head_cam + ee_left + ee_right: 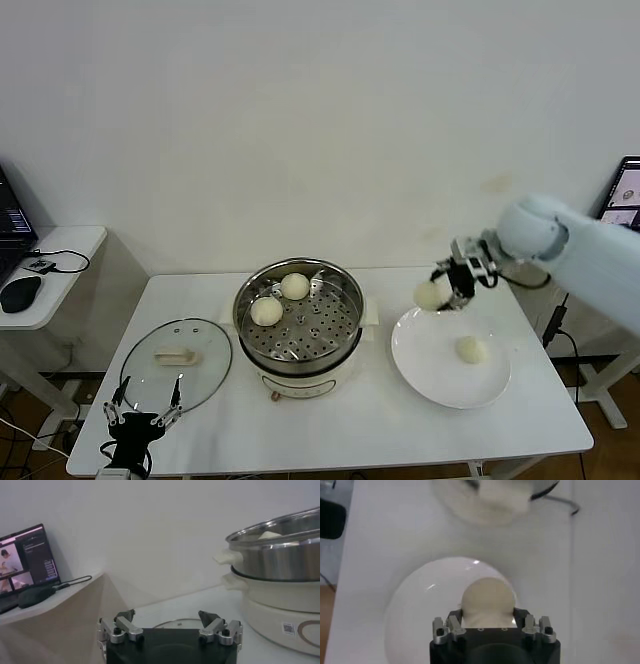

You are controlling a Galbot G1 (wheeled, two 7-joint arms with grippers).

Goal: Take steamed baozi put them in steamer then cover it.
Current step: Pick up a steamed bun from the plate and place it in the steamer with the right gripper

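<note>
Next, I let go of the baozi, now held above the white plate's rim, with my right gripper on the front part of the steamer's perforated tray [293, 338], in front of the two baozi.
The steel steamer [300, 322] stands mid-table with two cream baozi [267, 311] [294, 286] on its perforated tray. My right gripper [440, 291] is shut on a third baozi [429, 294], held above the left rim of the white plate [430, 370]; in the right wrist view the bun [487, 600] sits between the jaws over the plate [415, 610]. A fourth baozi [470, 349] lies on the plate. The glass cover [176, 362] with its cream handle lies flat left of the steamer. My left gripper [143, 412] is open, parked at the table's front left, near the cover's edge.
A side desk [50, 270] with a mouse and laptop stands at the far left. The steamer's side [280, 575] shows close in the left wrist view. A wall rises behind the table. A screen edge shows at the far right.
</note>
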